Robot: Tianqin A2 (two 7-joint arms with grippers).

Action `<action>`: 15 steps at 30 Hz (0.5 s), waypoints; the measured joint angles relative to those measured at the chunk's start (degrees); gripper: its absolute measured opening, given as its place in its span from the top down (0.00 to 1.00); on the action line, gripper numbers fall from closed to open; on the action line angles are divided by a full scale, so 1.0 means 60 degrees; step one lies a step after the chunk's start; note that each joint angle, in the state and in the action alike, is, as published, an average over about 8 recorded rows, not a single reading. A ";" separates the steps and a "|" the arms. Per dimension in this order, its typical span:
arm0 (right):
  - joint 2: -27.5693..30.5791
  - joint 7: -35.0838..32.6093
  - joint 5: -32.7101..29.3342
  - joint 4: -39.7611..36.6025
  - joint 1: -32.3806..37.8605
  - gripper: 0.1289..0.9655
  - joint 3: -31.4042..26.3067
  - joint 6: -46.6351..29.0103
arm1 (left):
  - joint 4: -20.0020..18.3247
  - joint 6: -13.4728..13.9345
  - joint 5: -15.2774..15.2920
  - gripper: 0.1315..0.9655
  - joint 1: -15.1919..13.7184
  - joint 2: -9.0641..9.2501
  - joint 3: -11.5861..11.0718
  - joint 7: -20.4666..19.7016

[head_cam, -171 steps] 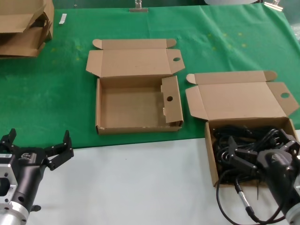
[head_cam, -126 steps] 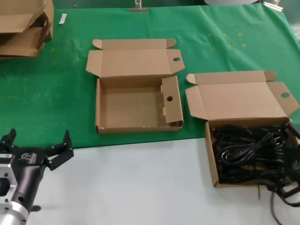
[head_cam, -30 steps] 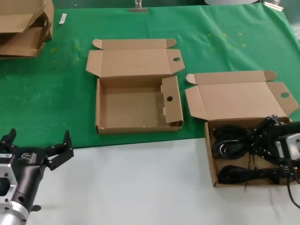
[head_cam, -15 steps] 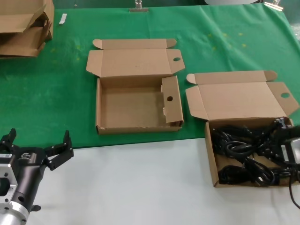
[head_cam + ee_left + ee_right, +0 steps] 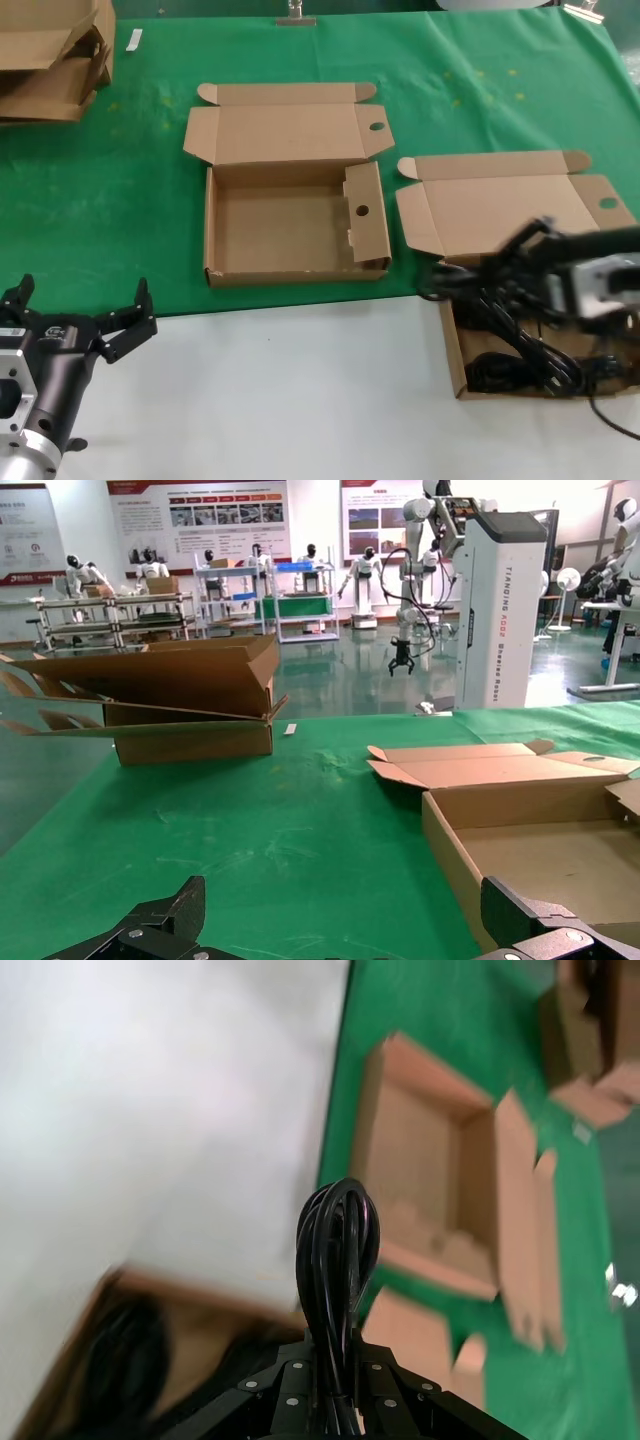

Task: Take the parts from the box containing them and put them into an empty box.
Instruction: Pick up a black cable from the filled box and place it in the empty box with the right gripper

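Observation:
Next, my right gripper lets go of the looped bundle of cord on the narrower box's bottom, close to its near side [image 5: 276, 237] [image 5: 399, 1148].
The wider box [image 5: 449, 350] at the right holds black power cords [image 5: 530, 372]. Its lid [image 5: 510, 215] lies open behind it. My right gripper [image 5: 505, 270] is shut on one looped cord bundle [image 5: 455, 285] and holds it above that box's left wall. In the right wrist view the cord loop [image 5: 338, 1245] sticks out between the shut fingers of the right gripper [image 5: 340, 1360]. The narrower box [image 5: 290, 225] with its holed divider panel [image 5: 362, 212] stands empty in the middle and also shows in the right wrist view [image 5: 420, 1160]. My left gripper [image 5: 75, 320] is open and idle at the near left.
Open cardboard boxes [image 5: 50, 60] lie at the far left corner and also show in the left wrist view [image 5: 180, 700]. The green mat [image 5: 120, 200] covers the far half of the table, and a white surface [image 5: 300, 390] covers the near half. The left gripper [image 5: 345, 910] faces the open green mat to the left of the narrower box [image 5: 450, 850].
My right gripper closed on a cord bundle in the wider box, lifted it out and moved left over the box's left wall. The left arm has not moved.

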 joint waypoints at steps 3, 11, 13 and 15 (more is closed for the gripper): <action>-0.0603 0.0116 -0.0216 -0.0048 0.0323 0.91 -0.0215 0.0099 | 0.0000 0.0000 0.0000 0.00 0.0000 0.0000 0.0000 0.0000; -0.2677 -0.0005 -0.1000 -0.1419 0.1517 0.91 -0.0928 0.0751 | 0.0000 0.0000 0.0000 0.00 0.0000 0.0000 0.0000 0.0000; -0.3225 -0.0007 -0.1142 -0.1917 0.1810 0.91 -0.1064 0.0963 | 0.0000 0.0000 0.0000 0.00 0.0000 0.0000 0.0000 0.0000; -0.3755 0.0000 -0.1252 -0.2431 0.2074 0.91 -0.1180 0.1185 | 0.0000 0.0000 0.0000 0.00 0.0000 0.0000 0.0000 0.0000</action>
